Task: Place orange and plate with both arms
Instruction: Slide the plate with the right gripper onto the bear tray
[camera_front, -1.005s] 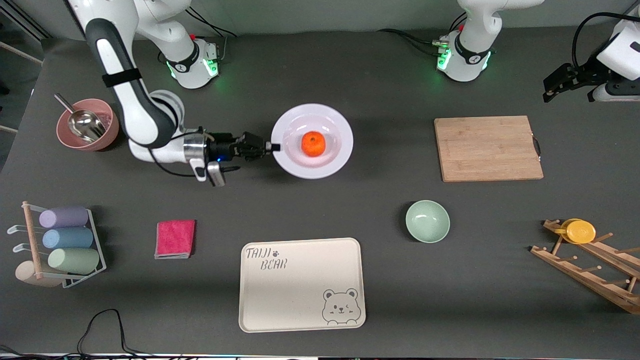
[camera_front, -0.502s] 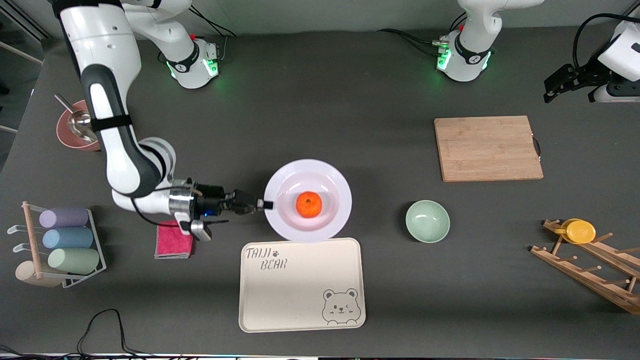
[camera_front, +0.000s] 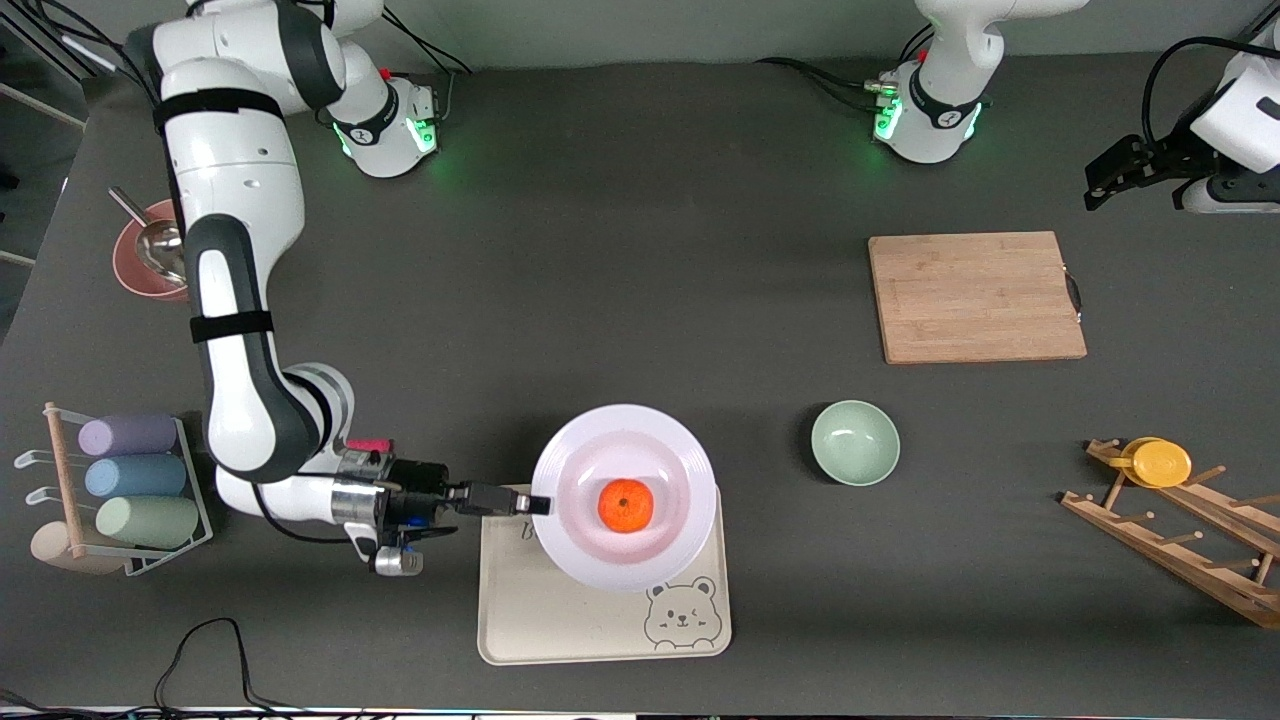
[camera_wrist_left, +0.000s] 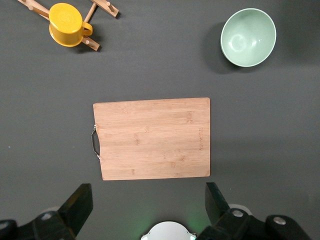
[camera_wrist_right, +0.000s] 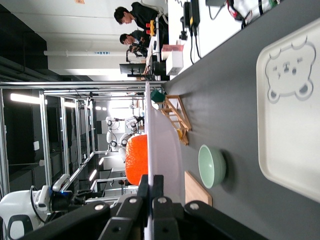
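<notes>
The robot's right gripper needs to let go of the white plate, still level over the tray, on the middle of the cream tray (camera_front: 617, 541), close against the printed bear.
The white plate (camera_front: 668, 449) hangs level over the cream bear-printed tray (camera_front: 560, 620), with the orange (camera_front: 625, 505) in its shallow centre. My right gripper (camera_front: 535, 504) is shut on the plate's rim at the edge toward the right arm's end. In the right wrist view the plate (camera_wrist_right: 162, 145) shows edge-on between the fingers (camera_wrist_right: 158, 187), the orange (camera_wrist_right: 136, 159) beside it and the tray (camera_wrist_right: 295, 120) below. My left gripper (camera_front: 1100, 185) is open and empty, held high past the cutting board at the left arm's end, waiting.
A wooden cutting board (camera_front: 975, 297) lies toward the left arm's end, a mint-green bowl (camera_front: 854, 442) beside the tray, a yellow cup (camera_front: 1160, 462) on a wooden rack (camera_front: 1190, 545). A pink bowl (camera_front: 135, 275), a rack of cups (camera_front: 125, 490) and a partly hidden red cloth (camera_front: 368, 444) sit at the right arm's end.
My right gripper has carried the plate with the orange from the table's middle toward the front camera, to over the bear tray. The left arm has barely moved.
</notes>
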